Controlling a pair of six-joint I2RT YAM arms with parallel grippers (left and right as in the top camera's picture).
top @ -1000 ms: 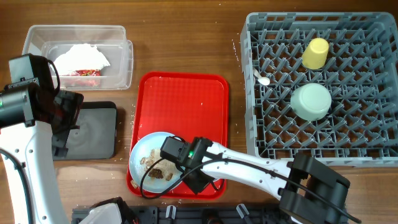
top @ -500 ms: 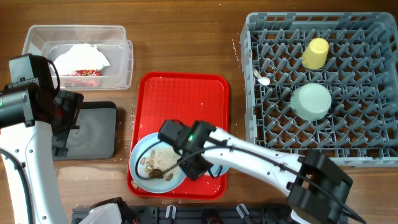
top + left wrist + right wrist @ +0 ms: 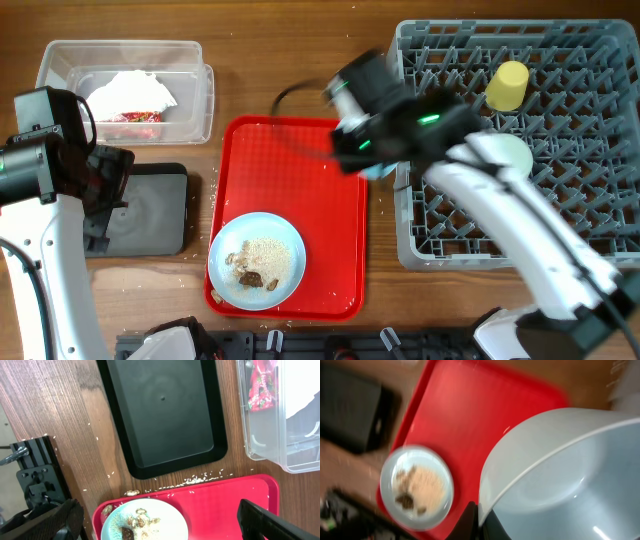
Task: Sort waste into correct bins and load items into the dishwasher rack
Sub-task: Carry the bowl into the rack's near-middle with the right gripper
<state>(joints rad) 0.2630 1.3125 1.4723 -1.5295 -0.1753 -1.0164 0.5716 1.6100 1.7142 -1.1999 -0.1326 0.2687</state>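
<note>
Next, I let go of the pale blue bowl with my right gripper in the dishwasher rack's near corner (image 3: 437, 216), on the red tray's side.
My right gripper (image 3: 482, 519) is shut on the rim of the pale blue bowl (image 3: 560, 475). It holds the bowl tilted in the air over the red tray's far right corner, beside the dishwasher rack (image 3: 410, 232); overhead only a sliver of the bowl (image 3: 378, 172) shows. The pale blue plate (image 3: 256, 262) lies at the tray's near left with rice-like scraps (image 3: 265, 256) and brown bits. It also shows in the right wrist view (image 3: 417, 485). My left gripper (image 3: 160, 527) is open and empty near the black tray (image 3: 165, 415).
The clear tub (image 3: 60, 60) holds white napkins (image 3: 130, 92) and red wrappers (image 3: 130, 117). The rack holds a yellow cup (image 3: 508, 86), a mint-green bowl (image 3: 505, 160) and a white spoon (image 3: 424, 127). Rice grains lie scattered between the black tray and the red tray (image 3: 300, 170).
My right gripper has lifted the blue bowl from the tray's near right, beside the plate, and swung it up and right toward the rack. The plate now lies uncovered with a rice heap. The left arm has not moved.
</note>
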